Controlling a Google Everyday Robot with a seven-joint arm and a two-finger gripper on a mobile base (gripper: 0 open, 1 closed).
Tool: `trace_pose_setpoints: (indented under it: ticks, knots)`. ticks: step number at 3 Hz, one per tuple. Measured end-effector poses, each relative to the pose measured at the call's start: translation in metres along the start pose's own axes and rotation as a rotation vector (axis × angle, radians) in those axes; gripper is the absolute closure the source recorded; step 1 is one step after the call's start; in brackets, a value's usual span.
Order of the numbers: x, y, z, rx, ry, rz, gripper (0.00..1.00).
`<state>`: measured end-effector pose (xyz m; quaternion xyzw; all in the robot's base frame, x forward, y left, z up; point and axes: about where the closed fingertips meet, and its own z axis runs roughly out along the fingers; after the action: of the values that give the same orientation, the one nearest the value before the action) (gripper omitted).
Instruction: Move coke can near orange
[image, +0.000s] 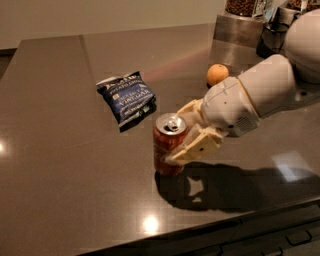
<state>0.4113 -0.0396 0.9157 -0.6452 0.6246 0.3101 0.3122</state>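
Observation:
I need to release the coke can upright on the table (224, 103), just before the orange.
The coke can (167, 145) stands upright on the dark table (60, 150), near the front middle. Its silver top with pull tab faces up. My gripper (186, 134) comes in from the right and is shut on the can, with one cream finger (196, 149) across its front right side and the other behind it. The orange (217, 74) sits on the table behind the arm, to the upper right of the can, well apart from it.
A dark blue chip bag (126, 97) lies flat to the upper left of the can. A steel container (240, 27) and dark objects stand at the back right. The table's front edge (210, 227) runs well below the can.

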Motion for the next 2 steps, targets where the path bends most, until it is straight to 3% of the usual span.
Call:
trace_pose_setpoints:
  ticks: [1,2]
  knots:
    - [0.0,-0.025,-0.031,0.055,-0.088,-0.018,1.0]
    - [-0.002,-0.067,-0.07,0.123,-0.147,-0.04,1.0]
